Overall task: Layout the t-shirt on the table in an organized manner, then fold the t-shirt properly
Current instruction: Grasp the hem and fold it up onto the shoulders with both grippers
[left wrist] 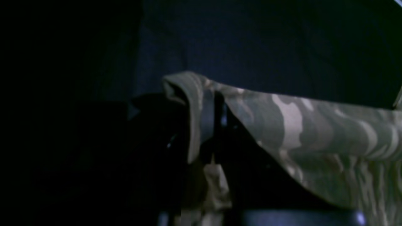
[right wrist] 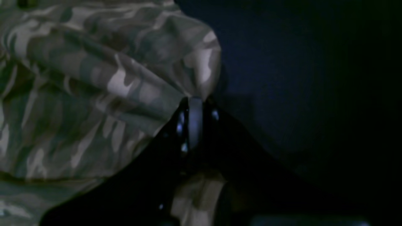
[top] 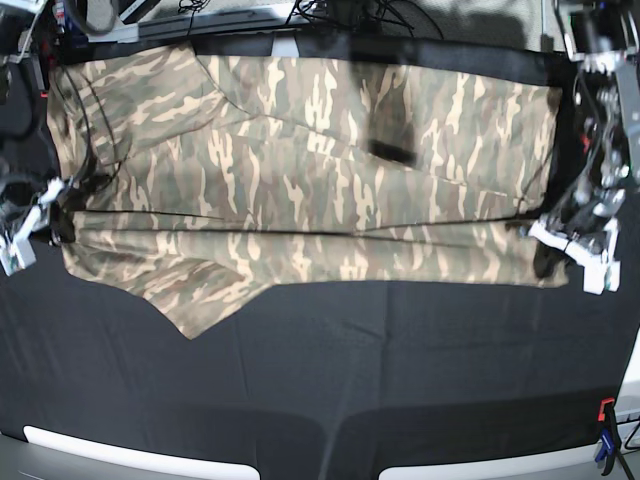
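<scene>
Next, I release the t-shirt's fold with my left gripper on the shirt's side edge, about halfway [top: 546, 176] toward its back corner.
The camouflage t-shirt [top: 300, 170] lies stretched wide across the back half of the black table [top: 400, 380], with one sleeve pointing toward the front at the left. My left gripper [top: 545, 228] is at the shirt's right edge; in the left wrist view it [left wrist: 215, 100] is shut on a fold of the t-shirt [left wrist: 298, 125]. At the shirt's left edge is my right gripper [top: 60, 205]. The right wrist view shows it [right wrist: 195, 103] shut on a bunched corner of the t-shirt [right wrist: 94, 78]. Dark table cloth [right wrist: 298, 78] lies beyond.
Cables and equipment [top: 350, 15] crowd the table's back edge. A red-and-black clamp and a blue clamp [top: 605, 440] sit at the front right corner. White strips [top: 130, 450] line the front edge. A dark patch [top: 390, 130] lies on the shirt's upper middle.
</scene>
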Tool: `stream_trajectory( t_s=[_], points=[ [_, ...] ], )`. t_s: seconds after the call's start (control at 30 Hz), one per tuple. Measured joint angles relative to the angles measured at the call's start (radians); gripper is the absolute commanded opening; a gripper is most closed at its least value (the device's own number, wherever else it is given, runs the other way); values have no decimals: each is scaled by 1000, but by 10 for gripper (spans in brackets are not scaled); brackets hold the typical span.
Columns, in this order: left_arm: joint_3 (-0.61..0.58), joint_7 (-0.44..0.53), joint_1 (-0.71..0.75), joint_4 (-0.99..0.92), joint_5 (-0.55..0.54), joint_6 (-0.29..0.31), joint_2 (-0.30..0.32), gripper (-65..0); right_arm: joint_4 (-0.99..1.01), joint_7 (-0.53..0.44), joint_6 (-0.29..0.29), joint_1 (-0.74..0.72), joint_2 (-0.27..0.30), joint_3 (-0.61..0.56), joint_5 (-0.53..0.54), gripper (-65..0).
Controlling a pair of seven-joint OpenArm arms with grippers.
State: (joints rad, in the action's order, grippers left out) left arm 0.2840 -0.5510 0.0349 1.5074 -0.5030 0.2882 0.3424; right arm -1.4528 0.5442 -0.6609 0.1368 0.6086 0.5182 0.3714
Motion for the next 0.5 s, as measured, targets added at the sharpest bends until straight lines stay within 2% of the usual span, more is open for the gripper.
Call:
stream_trajectory(
  t_s=[0.17, 0.3, 0.5],
  points=[
    [84, -5, 93, 65, -3, 1, 1, -650, -117, 18, -16, 126, -79, 77, 23, -650],
    [103, -10, 159, 66, 2, 0, 1, -650, -193, 23, -16, 210, -124, 125, 23, -650],
    [103, -9, 209, 66, -6, 3, 1, -650, -243, 29, -17, 296, -149, 198, 29, -650]
  ],
)
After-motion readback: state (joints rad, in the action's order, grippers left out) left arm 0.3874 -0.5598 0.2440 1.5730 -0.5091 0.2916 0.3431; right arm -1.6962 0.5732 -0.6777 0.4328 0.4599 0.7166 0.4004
